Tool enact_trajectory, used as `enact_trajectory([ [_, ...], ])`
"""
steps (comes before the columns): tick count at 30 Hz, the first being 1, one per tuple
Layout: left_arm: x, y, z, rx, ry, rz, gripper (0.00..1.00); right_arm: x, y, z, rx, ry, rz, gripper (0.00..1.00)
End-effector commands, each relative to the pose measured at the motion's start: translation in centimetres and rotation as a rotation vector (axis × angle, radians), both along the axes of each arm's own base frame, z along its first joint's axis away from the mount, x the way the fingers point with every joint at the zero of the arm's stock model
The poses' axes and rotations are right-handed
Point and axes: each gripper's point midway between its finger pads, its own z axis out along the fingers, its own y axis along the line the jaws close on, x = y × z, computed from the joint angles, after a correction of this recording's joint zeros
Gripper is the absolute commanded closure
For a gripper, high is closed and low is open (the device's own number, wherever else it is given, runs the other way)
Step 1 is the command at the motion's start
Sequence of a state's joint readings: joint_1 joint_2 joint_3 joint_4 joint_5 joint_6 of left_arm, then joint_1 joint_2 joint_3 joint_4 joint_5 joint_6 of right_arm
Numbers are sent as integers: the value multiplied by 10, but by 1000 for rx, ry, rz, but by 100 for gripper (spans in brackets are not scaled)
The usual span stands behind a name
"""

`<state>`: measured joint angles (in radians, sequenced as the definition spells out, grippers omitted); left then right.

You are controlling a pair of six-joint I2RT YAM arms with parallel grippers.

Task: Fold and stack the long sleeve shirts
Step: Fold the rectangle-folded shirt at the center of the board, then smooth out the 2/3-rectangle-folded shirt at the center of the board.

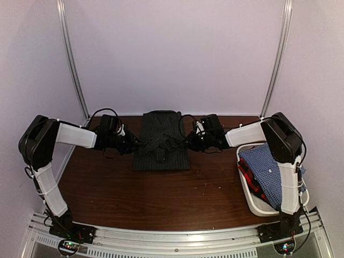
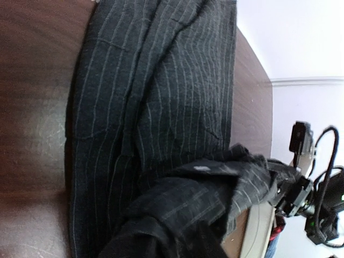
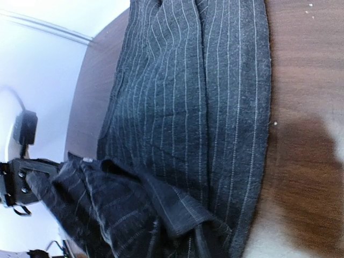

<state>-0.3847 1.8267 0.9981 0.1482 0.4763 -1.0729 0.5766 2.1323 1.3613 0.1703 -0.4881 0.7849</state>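
The black pinstripe shirt's raised hem bunches across its middle, so the robot's left gripper needs to lay it down and take its edge farther in to straighten (image 1: 147, 145) it.
The black pinstripe shirt (image 1: 161, 142) lies partly folded at the back middle of the table. A band of its cloth (image 1: 164, 144) is raised across its middle between my two grippers. My left gripper (image 1: 132, 144) is at the shirt's left edge and my right gripper (image 1: 188, 141) at its right edge. Each is shut on that raised cloth. In the left wrist view the bunched cloth (image 2: 199, 199) covers the jaws. In the right wrist view a folded hem (image 3: 188, 209) drapes over them. The blue-white check shirt (image 1: 269, 171) and the red-and-dark shirt (image 1: 248, 174) lie in the white tub.
The white plastic tub (image 1: 252, 201) stands at the table's right front, beside the right arm. Its rim (image 2: 259, 226) shows in the left wrist view. White walls and two metal rails close the back. Brown tabletop (image 1: 161, 196) lies in front of the shirt.
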Motion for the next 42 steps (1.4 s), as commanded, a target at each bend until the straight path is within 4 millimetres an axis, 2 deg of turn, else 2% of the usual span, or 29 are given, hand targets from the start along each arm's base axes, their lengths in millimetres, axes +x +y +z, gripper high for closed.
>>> enact_trajectory([
  [1,19,4,11,25,-78,5,58,19,-17,1,-63,-31,-18,66],
  [3,22,8,14,47,-94,8,44,24,-25,7,-94,-45,-23,54],
  [6,25,16,22,78,-124,7,35,30,-37,20,-130,-71,-32,41],
  [9,27,21,33,111,-162,1,28,30,-44,33,-168,-101,-40,39],
  [12,25,24,41,137,-187,-5,29,23,-44,46,-170,-122,-33,40],
  [16,13,26,44,147,-195,-25,36,3,-32,53,-191,-152,9,51],
  [20,-7,22,36,167,-179,-63,50,-19,-6,52,-198,-172,95,61],
  [25,-39,19,10,215,-114,-89,64,-35,32,41,-206,-171,197,72],
  [29,-50,16,-2,243,-95,-101,74,-39,52,27,-215,-153,243,78],
  [32,-48,13,-9,253,-87,-115,80,-41,64,18,-214,-135,272,81],
  [36,-34,4,-14,262,-89,-140,83,-45,70,14,-218,-128,283,84],
  [39,-19,-8,-16,251,-95,-165,83,-46,69,15,-216,-128,276,84],
  [41,-1,-19,-10,238,-124,-178,83,-47,67,20,-215,-136,271,83],
  [42,5,-22,-15,244,-112,-184,83,-47,66,22,-216,-139,266,83],
])
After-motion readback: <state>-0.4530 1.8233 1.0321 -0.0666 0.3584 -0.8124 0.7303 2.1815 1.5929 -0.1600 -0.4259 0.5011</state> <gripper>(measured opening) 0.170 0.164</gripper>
